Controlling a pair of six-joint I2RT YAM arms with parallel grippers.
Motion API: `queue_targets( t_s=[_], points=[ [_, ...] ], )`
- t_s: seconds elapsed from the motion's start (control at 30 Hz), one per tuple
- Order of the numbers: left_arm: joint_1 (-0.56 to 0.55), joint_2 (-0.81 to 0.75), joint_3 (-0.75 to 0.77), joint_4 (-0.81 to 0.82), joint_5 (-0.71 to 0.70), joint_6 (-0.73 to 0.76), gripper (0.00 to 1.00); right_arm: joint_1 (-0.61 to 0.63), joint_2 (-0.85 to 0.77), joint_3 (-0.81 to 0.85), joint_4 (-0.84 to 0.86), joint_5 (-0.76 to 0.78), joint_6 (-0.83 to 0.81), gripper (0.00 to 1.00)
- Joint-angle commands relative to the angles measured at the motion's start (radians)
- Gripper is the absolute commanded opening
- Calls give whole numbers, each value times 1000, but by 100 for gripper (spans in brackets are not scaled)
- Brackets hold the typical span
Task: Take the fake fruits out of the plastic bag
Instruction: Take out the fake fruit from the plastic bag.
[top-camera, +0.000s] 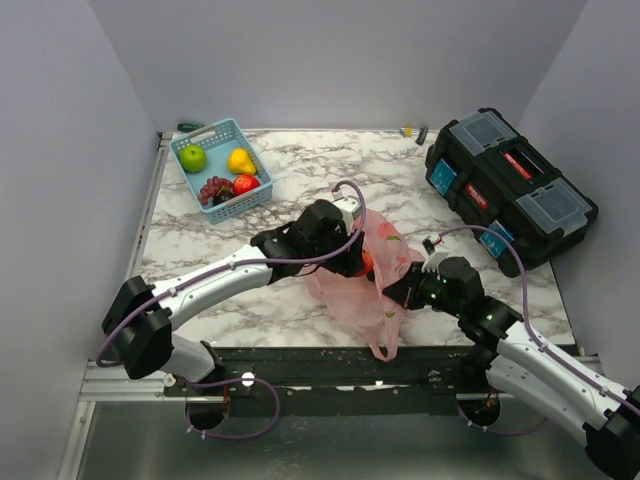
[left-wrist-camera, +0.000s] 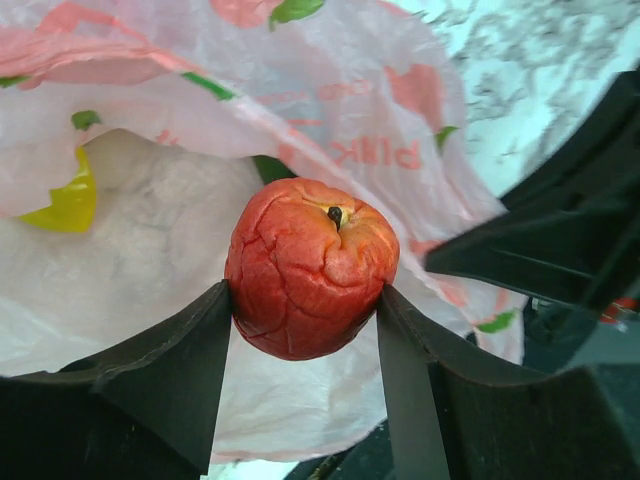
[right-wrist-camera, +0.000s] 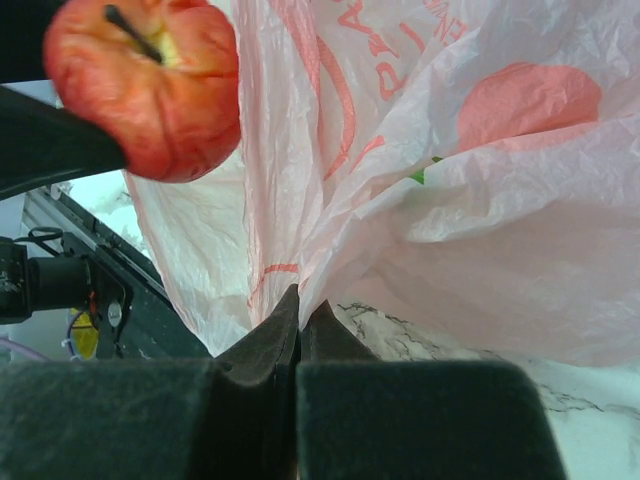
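The robot's left gripper needs to release its red apple, held just over the pink bag's mouth, in the basket, between the green apple and the yellow pear (top-camera: 217, 151).
My left gripper (top-camera: 357, 256) is shut on a red apple (top-camera: 369, 263) and holds it just over the mouth of the pink plastic bag (top-camera: 385, 285). In the left wrist view the apple (left-wrist-camera: 310, 268) sits pinched between both fingers (left-wrist-camera: 190, 350), with the bag (left-wrist-camera: 150, 260) behind it and a yellow shape (left-wrist-camera: 68, 200) showing at the bag's left. My right gripper (top-camera: 405, 291) is shut on a fold of the bag's edge. In the right wrist view its tips (right-wrist-camera: 298, 310) are closed on the pink film (right-wrist-camera: 480, 200), and the apple (right-wrist-camera: 150, 85) hangs at the upper left.
A light blue basket (top-camera: 200, 135) at the back left holds a green apple (top-camera: 192, 157), a yellow pear (top-camera: 240, 160), a red apple (top-camera: 246, 184) and dark grapes (top-camera: 214, 189). A black toolbox (top-camera: 510, 185) stands at the back right. The table's front edge lies just below the bag.
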Motion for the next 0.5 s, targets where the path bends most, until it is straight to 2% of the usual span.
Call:
queue_targets(
  t_s=[0.0,0.17,0.3,0.47],
  points=[
    [8,-97,27,32,102,-27,14,4,-29,-21,22,-16,-11,1],
    [65,-229,7,85,185,-105,5,4,-48,-30,23,-21,-6,1],
    [123,-353,-41,99,131,-141,0,4,-62,-33,27,-27,-10,1],
    [305,-472,-82,47,81,-221,0,4,-68,-30,25,-25,-16,1]
  ],
)
